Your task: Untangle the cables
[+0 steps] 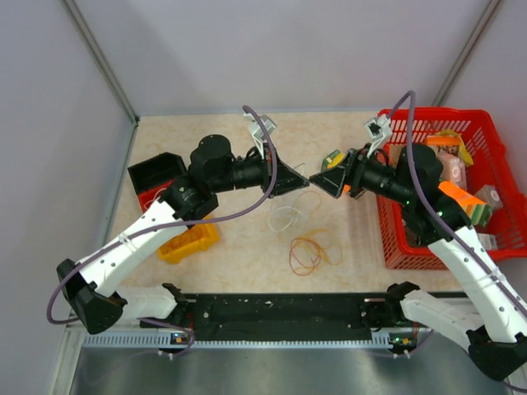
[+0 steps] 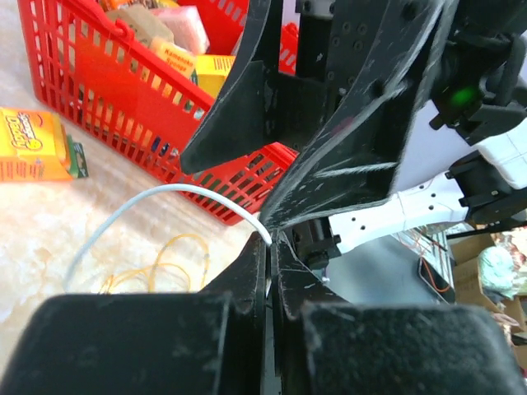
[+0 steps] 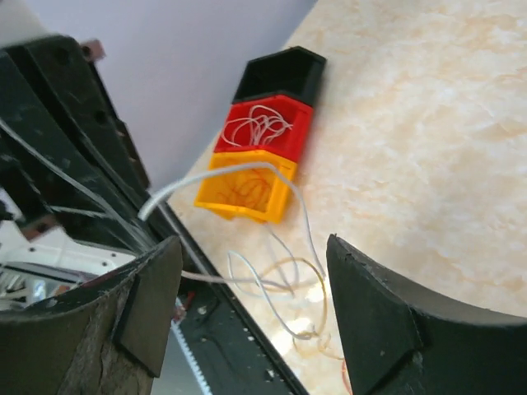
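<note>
My right gripper is to close next on the yellow cable's loop (image 1: 319, 197) (image 3: 324, 288) beside the white cable, because that will separate the two cables.
My left gripper (image 1: 298, 183) is shut on a thin white cable (image 1: 287, 216) and holds its end above the table; in the left wrist view the closed tips (image 2: 270, 243) pinch the white cable (image 2: 165, 191), which arcs down to the left. My right gripper (image 1: 323, 184) is open, tip to tip with the left one; in its wrist view (image 3: 255, 280) white cable loops (image 3: 284, 284) hang between the spread fingers (image 3: 156, 288) without touching them. A loose tangle of red, orange and yellow cables (image 1: 313, 253) lies on the table below both grippers; yellow loops (image 2: 160, 265) show in the left wrist view.
A red basket (image 1: 502, 144) of packaged goods stands at the right. Black (image 1: 156, 171), red (image 1: 148, 197) and yellow (image 1: 189, 241) small bins sit at the left; the red bin (image 3: 263, 127) and the yellow bin (image 3: 247, 189) hold cables. An orange box (image 2: 33, 144) lies by the basket.
</note>
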You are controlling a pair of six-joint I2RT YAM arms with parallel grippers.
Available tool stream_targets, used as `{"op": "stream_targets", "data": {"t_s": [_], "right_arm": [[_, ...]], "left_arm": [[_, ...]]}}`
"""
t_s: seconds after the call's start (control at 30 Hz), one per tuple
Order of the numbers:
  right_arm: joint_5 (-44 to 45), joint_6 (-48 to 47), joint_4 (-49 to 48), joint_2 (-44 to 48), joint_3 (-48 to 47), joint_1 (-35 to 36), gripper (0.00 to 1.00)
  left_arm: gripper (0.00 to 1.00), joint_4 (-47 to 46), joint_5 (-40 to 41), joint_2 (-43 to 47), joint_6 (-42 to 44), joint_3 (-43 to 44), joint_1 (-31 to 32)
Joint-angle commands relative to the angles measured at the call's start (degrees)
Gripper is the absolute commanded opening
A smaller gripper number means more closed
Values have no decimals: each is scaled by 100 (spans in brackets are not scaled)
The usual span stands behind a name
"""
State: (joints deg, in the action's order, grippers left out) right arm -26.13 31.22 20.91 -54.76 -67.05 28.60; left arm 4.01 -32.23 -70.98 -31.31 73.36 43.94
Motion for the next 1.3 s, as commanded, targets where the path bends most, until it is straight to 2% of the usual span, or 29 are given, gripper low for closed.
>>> {"op": "stream_targets", "data": {"t_s": [0.0,0.17,0.27,0.4,0.5,0.53,0.6,0.67,0.73,0.77,0.83,0.9,0.97,1.1,1.27], "right_arm": [[-251,-846,433,290,815,-65,70],[-200,-249,-94,150,1412,-65,69],[-331,-222,-280,89,1668,-48,68],[-50,-327,-333,-8,1949,-56,67],[2,-240,-770,-201,2274,-56,61],[20,-187,-938,-297,2397,-56,58],[20,-64,-1254,-473,2547,-56,39],[37,68,-1623,-544,2749,-48,26],[379,138,-1669,-571,2854,-56,7],[772,165,-1538,-553,2881,-56,1],[1816,261,-987,-597,2908,-56,0],[2994,445,-607,-737,3004,-74,0],[3534,577,-430,-1017,3136,-100,0],[3791,639,-429,-1624,3312,-144,0],[3651,509,-517,-1810,3277,-144,0]], "left_arm": [[0,-700,182,260,-121,126,-35],[0,-656,261,321,-130,82,-35],[0,-595,296,357,-112,82,-35],[0,-559,305,392,-112,108,-35],[0,-568,314,436,-130,117,-35],[0,-568,314,453,-121,134,-35],[0,-542,331,480,-104,161,-35],[0,-446,375,515,-42,222,-44],[0,-192,532,559,115,336,-44],[0,10,699,594,264,458,-44],[0,589,1277,699,712,861,-44],[0,1248,2198,778,1221,1459,-44],[0,1750,2790,822,1626,2083,-44],[0,2323,3379,832,2032,3130,-35],[0,2394,3460,831,2006,3220,-44]]}}
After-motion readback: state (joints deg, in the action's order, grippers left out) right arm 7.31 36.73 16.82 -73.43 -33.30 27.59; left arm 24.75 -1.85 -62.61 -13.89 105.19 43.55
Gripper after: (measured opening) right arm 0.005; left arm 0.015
